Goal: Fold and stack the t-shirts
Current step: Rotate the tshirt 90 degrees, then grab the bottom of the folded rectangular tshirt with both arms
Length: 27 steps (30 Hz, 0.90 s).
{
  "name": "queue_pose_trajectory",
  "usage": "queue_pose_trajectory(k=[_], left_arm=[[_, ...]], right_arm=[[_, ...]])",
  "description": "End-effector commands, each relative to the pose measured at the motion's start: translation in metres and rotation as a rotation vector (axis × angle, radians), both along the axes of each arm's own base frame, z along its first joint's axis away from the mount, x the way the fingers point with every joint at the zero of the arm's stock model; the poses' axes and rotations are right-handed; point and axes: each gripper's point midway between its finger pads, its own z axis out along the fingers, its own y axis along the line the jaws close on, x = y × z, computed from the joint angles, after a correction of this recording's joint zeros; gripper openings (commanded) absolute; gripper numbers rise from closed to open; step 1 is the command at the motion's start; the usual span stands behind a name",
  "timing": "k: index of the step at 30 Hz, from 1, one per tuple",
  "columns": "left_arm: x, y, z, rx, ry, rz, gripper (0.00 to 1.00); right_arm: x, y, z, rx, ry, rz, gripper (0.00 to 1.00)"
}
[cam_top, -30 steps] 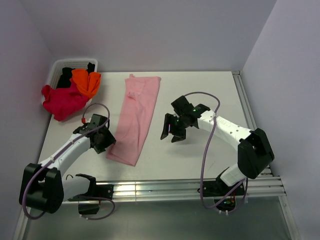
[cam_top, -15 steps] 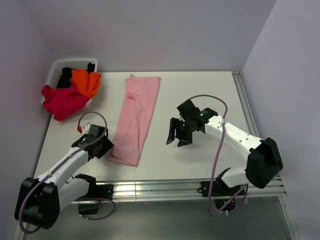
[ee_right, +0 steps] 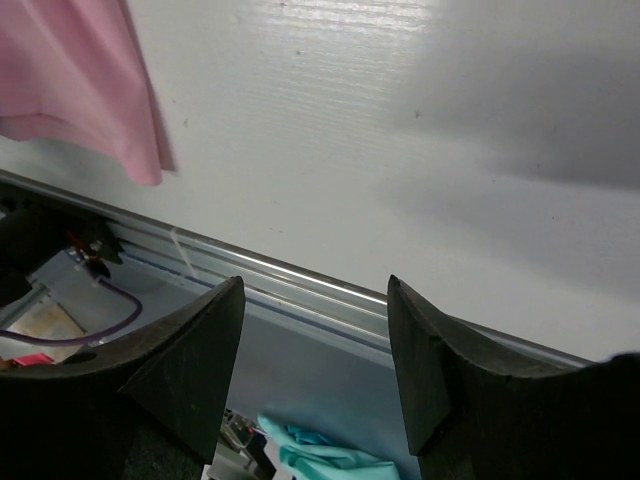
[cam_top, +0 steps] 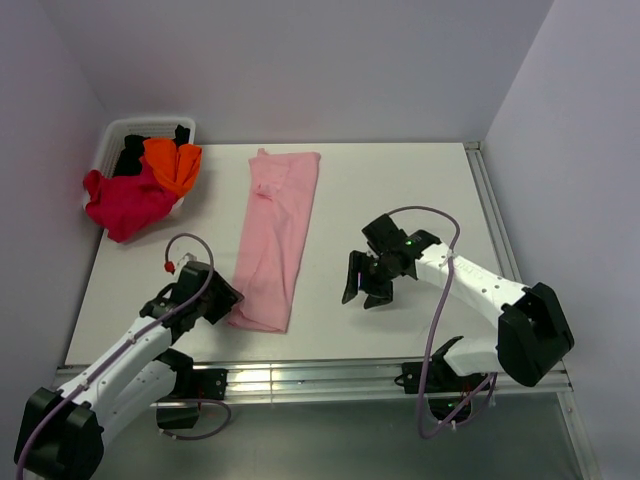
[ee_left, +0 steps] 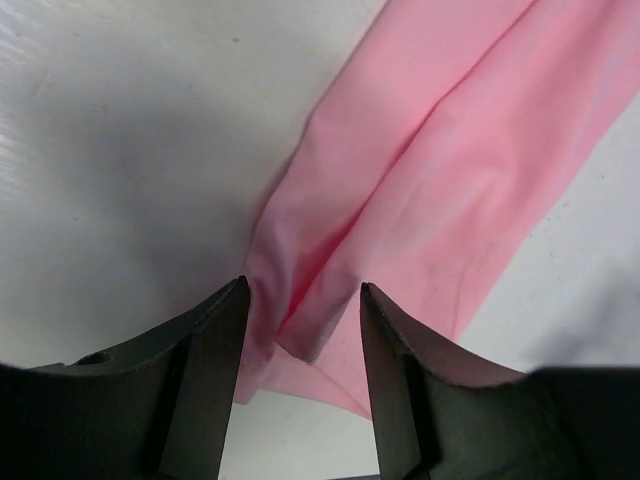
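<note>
My right gripper should grab the t-shirt's free near corner [cam_top: 284,328] and pull it straight before folding, because the pink t-shirt lies at a slant with its near end rumpled.
The light pink t-shirt [cam_top: 272,235] lies as a long folded strip down the middle of the table. My left gripper [cam_top: 230,298] is open at the strip's near-left corner. In the left wrist view the pink cloth [ee_left: 420,170] has its rumpled corner between my open left gripper [ee_left: 300,300] fingers. My right gripper [cam_top: 363,291] is open and empty over bare table, to the right of the strip. The right wrist view shows my right gripper [ee_right: 312,290] over the table's front edge, with the pink shirt's corner [ee_right: 70,80] at top left. The crimson [cam_top: 125,203], orange [cam_top: 172,163] and black [cam_top: 130,155] shirts are heaped at the basket.
A white basket [cam_top: 115,130] stands at the far left corner, with the shirts spilling over its rim. An aluminium rail [ee_right: 300,285] runs along the table's front edge. A teal cloth [ee_right: 310,455] lies below it. Another rail [cam_top: 490,200] borders the right side.
My left gripper has slid along the pink strip's left edge toward the near end and now straddles its corner. My right gripper has moved nearer and a little right.
</note>
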Motion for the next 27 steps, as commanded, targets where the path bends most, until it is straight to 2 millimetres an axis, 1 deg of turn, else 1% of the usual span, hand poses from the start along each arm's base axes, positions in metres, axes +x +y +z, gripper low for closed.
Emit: queue_pose_trajectory(k=[1, 3, 5, 6, 7, 8, 9, 10, 11, 12, 13, 14, 15, 16, 17, 19, 20, 22, 23, 24, 25, 26, 27], left_arm=[[0.013, -0.015, 0.023, -0.043, -0.056, -0.052, 0.54], [0.014, -0.02, 0.026, -0.051, -0.054, -0.076, 0.54], [0.013, -0.026, 0.026, -0.066, -0.045, -0.107, 0.54], [0.012, -0.03, 0.027, -0.075, -0.036, -0.128, 0.54], [0.011, -0.032, 0.026, -0.071, -0.034, -0.147, 0.53], [0.01, -0.033, 0.026, -0.069, -0.037, -0.161, 0.53], [0.009, -0.035, 0.025, -0.07, -0.032, -0.176, 0.52], [0.006, -0.036, 0.024, -0.073, -0.023, -0.193, 0.51], [0.005, -0.037, 0.025, -0.075, -0.019, -0.209, 0.47], [0.004, -0.04, 0.026, -0.082, -0.02, -0.222, 0.45], [0.003, -0.043, 0.028, -0.096, -0.024, -0.242, 0.42], [0.002, -0.044, 0.027, -0.096, -0.026, -0.253, 0.38], [0.001, -0.045, 0.028, -0.099, -0.032, -0.263, 0.36], [0.001, -0.048, 0.029, -0.105, -0.035, -0.28, 0.34], [0.001, -0.049, 0.029, -0.11, -0.037, -0.287, 0.29], [-0.001, -0.05, 0.025, -0.11, -0.022, -0.3, 0.25], [-0.002, -0.052, 0.025, -0.117, -0.022, -0.309, 0.19], [-0.003, -0.053, 0.022, -0.119, -0.008, -0.321, 0.16], [-0.004, -0.054, 0.022, -0.118, -0.009, -0.326, 0.16], [-0.004, -0.054, 0.023, -0.117, -0.011, -0.327, 0.16], [-0.003, -0.054, 0.024, -0.115, -0.017, -0.327, 0.16], [-0.003, -0.054, 0.024, -0.116, -0.02, -0.329, 0.16], [-0.003, -0.055, 0.026, -0.12, -0.025, -0.333, 0.16]], right_arm=[[0.016, 0.009, 0.023, 0.076, -0.092, -0.036, 0.66], [0.017, 0.014, 0.025, 0.095, -0.091, -0.05, 0.66], [0.022, 0.022, 0.03, 0.126, -0.093, -0.073, 0.66], [0.025, 0.029, 0.035, 0.142, -0.107, -0.071, 0.66], [0.033, 0.037, 0.042, 0.158, -0.13, -0.088, 0.66], [0.033, 0.042, 0.042, 0.168, -0.128, -0.09, 0.66], [0.038, 0.05, 0.048, 0.184, -0.15, -0.094, 0.66], [0.039, 0.064, 0.054, 0.215, -0.162, -0.093, 0.66], [0.04, 0.073, 0.05, 0.214, -0.151, -0.096, 0.66], [0.043, 0.083, 0.055, 0.228, -0.163, -0.099, 0.66], [0.041, 0.099, 0.058, 0.256, -0.169, -0.094, 0.66], [0.042, 0.109, 0.052, 0.249, -0.162, -0.098, 0.66], [0.043, 0.115, 0.048, 0.238, -0.171, -0.109, 0.66], [0.038, 0.13, 0.042, 0.25, -0.153, -0.11, 0.66], [0.035, 0.134, 0.033, 0.243, -0.136, -0.119, 0.65], [0.031, 0.144, 0.02, 0.247, -0.101, -0.155, 0.65], [0.019, 0.146, 0.002, 0.222, -0.065, -0.144, 0.64], [0.01, 0.15, -0.015, 0.196, -0.038, -0.152, 0.64], [-0.003, 0.153, -0.024, 0.177, -0.024, -0.129, 0.64], [-0.008, 0.155, -0.028, 0.166, -0.018, -0.123, 0.64], [-0.014, 0.158, -0.038, 0.149, -0.002, -0.124, 0.63], [-0.024, 0.161, -0.043, 0.141, 0.012, -0.105, 0.63], [-0.028, 0.164, -0.047, 0.136, 0.022, -0.1, 0.62]])
